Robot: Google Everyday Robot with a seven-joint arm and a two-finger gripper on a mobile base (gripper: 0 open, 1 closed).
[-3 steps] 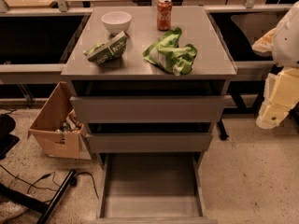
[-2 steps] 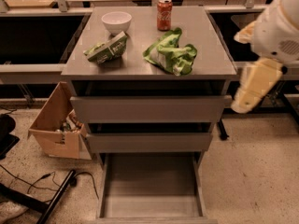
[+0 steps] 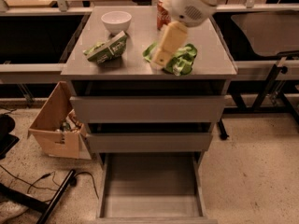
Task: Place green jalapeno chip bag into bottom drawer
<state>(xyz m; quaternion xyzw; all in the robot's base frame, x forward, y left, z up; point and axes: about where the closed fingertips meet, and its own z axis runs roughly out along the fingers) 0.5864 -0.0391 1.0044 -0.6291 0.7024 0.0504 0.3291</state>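
Next, my gripper grabs the far end (image 3: 117, 41) of the green jalapeno chip bag, just in front of the white bowl.
The green jalapeno chip bag (image 3: 107, 49), dark green with a white label panel, lies on the left half of the grey cabinet top (image 3: 140, 69). My gripper (image 3: 158, 60) hangs from the cream arm over the middle of the top, to the right of that bag and in front of a larger lime-green bag (image 3: 184, 59). It holds nothing that I can see. The bottom drawer (image 3: 150, 183) is pulled open near the floor, with a bare grey floor inside.
A white bowl (image 3: 116, 20) and a red can (image 3: 162, 16), partly behind the arm, stand at the back of the top. Two upper drawers (image 3: 147, 108) are closed. A cardboard box (image 3: 55, 125) and cables (image 3: 42, 181) lie left of the cabinet.
My arm has swung left from beside the cabinet's right side to over the middle of the top, above the lime-green bag. The bags, bowl and drawer have not moved.
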